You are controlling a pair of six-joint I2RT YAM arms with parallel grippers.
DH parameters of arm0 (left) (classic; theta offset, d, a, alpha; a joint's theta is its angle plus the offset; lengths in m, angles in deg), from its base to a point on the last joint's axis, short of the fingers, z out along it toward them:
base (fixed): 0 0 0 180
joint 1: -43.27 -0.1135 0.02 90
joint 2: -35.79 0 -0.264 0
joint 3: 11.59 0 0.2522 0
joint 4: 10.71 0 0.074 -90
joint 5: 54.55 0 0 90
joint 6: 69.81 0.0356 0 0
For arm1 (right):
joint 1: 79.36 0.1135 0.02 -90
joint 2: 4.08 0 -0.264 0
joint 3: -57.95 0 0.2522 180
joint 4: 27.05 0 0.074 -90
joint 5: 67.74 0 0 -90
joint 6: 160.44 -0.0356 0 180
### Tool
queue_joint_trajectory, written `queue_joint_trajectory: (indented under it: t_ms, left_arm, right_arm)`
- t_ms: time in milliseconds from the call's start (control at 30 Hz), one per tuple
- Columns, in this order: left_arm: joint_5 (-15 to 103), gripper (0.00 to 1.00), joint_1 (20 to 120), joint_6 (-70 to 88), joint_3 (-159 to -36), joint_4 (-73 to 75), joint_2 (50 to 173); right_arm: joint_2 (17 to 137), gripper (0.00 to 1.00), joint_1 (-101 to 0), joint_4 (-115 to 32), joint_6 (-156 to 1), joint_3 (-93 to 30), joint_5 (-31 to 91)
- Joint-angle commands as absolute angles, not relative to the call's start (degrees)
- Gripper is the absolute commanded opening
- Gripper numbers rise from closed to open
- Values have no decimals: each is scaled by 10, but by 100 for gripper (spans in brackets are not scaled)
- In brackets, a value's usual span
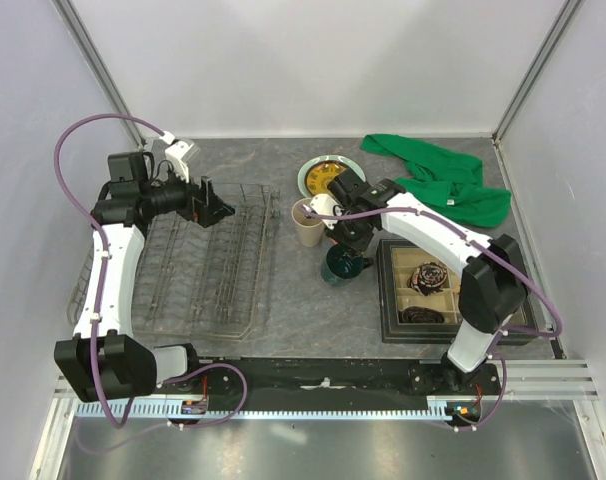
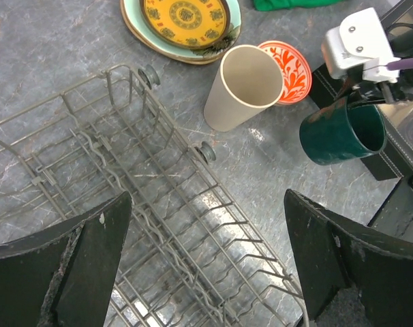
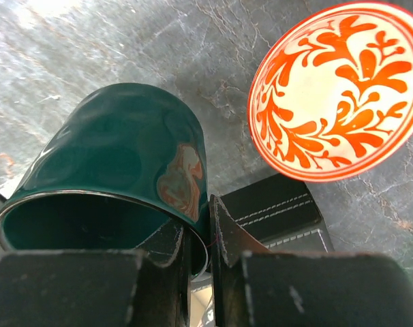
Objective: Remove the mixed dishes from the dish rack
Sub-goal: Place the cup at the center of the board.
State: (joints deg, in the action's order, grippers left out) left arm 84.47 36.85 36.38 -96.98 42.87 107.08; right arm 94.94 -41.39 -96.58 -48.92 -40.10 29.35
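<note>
My right gripper will put the dark green mug down on the bare table [image 1: 329, 281] between the dish rack and the black tray.
The grey wire dish rack [image 1: 211, 268] lies at the left and holds no dishes; it also shows in the left wrist view [image 2: 159, 204]. My left gripper [image 1: 219, 204] hovers open and empty over its far end [image 2: 206, 197]. My right gripper [image 3: 198, 228] is shut on the rim of the dark green mug [image 3: 125, 157], one finger inside and one outside, holding it tilted beside the black tray [image 1: 340, 264]. The beige cup [image 1: 306, 222] stands upright. The red-and-white bowl [image 2: 288, 68] sits behind it. The yellow-gold plate [image 1: 325, 176] lies on the pale green plate [image 2: 235, 26].
A black compartmented tray [image 1: 388, 300] with dark items lies at the right, close to the mug. A green cloth [image 1: 448, 180] lies at the back right. White walls enclose the table on three sides.
</note>
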Motion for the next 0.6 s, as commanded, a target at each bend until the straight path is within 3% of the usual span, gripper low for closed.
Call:
queue_joint_trajectory:
  t_ms: [0, 567]
  left_arm:
    - [836, 99, 365, 404, -965, 437, 1076]
    - [834, 98, 365, 430, -958, 451, 1078]
  right_arm:
    - [968, 0, -408, -949, -483, -415, 279]
    - [1054, 0, -368, -987, -483, -506, 259]
